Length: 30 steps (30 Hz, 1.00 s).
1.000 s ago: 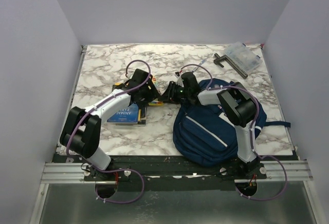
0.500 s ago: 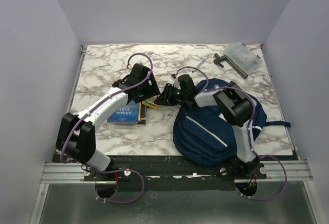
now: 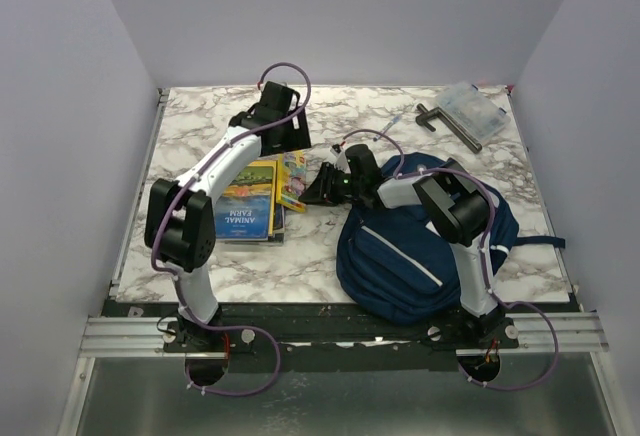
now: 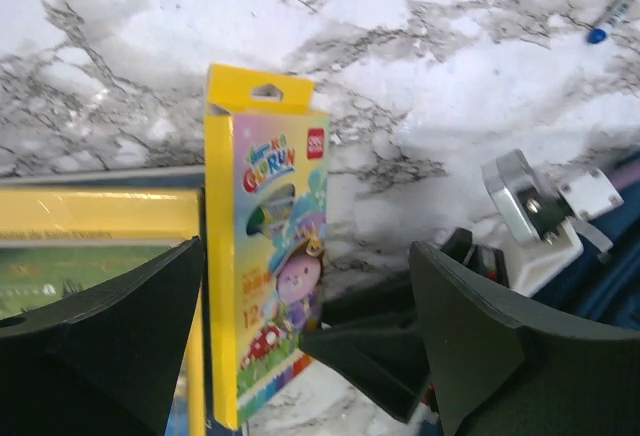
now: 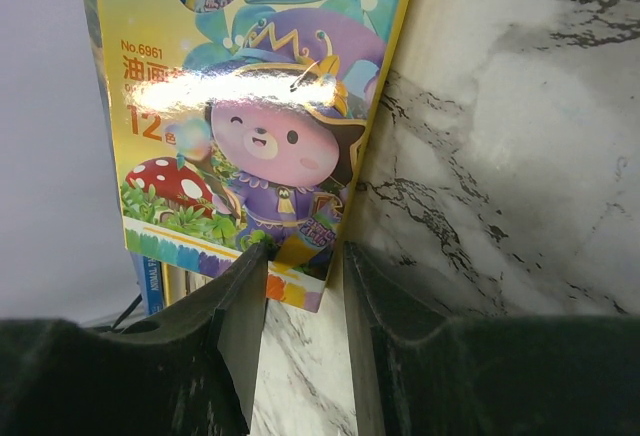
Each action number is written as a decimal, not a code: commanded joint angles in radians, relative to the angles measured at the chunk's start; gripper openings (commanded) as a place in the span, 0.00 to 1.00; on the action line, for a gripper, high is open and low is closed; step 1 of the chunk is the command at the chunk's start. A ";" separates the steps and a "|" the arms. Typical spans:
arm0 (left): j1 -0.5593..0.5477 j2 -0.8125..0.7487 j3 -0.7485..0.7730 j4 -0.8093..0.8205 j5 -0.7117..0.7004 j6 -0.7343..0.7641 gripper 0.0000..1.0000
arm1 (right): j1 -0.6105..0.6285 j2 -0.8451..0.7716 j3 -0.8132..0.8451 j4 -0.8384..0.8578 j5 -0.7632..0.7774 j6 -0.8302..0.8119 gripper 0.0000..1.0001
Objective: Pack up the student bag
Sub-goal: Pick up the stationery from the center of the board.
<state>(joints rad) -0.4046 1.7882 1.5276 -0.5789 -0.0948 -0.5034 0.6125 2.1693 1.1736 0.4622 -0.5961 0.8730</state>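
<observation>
The yellow crayon box has a long side beside the book stack. My left gripper needs to go there next and close on the middle of its long side (image 3: 280,182) (image 4: 225,268).
The navy student bag (image 3: 410,246) lies at the right front of the table, under my right arm; a strip of it shows in the left wrist view (image 4: 612,286). A yellow crayon box (image 3: 292,178) rests on the table against a stack of books (image 3: 248,206). My right gripper (image 3: 318,188) reaches left from above the bag. It is shut on the box's near corner (image 5: 300,256), and its fingers (image 5: 240,296) flank that corner. My left gripper (image 3: 285,139) hovers open above the box (image 4: 270,256), touching nothing.
A clear plastic case (image 3: 475,106) and a dark T-shaped tool (image 3: 445,121) lie at the back right. A blue-tipped pen (image 4: 610,21) lies on the marble behind the bag. The book stack includes a yellow cover (image 4: 90,216) and a blue one.
My left gripper rose off the crayon box, swung toward the back of the table and opened wider. My right gripper edged left onto the box's corner, then stayed.
</observation>
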 commanded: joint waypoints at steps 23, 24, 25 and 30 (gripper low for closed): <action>0.113 0.327 0.279 -0.113 0.342 0.051 0.77 | 0.013 0.027 0.011 -0.025 -0.021 -0.018 0.37; 0.112 0.310 0.251 -0.096 0.367 0.037 0.75 | 0.014 0.029 0.011 -0.023 -0.023 -0.016 0.37; 0.109 0.283 0.219 -0.063 0.388 0.026 0.74 | 0.013 0.027 0.010 -0.022 -0.022 -0.013 0.37; 0.104 0.200 0.085 0.009 0.397 -0.016 0.66 | 0.014 0.029 -0.001 -0.009 -0.018 -0.004 0.37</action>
<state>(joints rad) -0.2920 2.0872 1.6928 -0.6365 0.2420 -0.4698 0.6144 2.1693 1.1770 0.4614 -0.6018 0.8658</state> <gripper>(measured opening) 0.698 0.372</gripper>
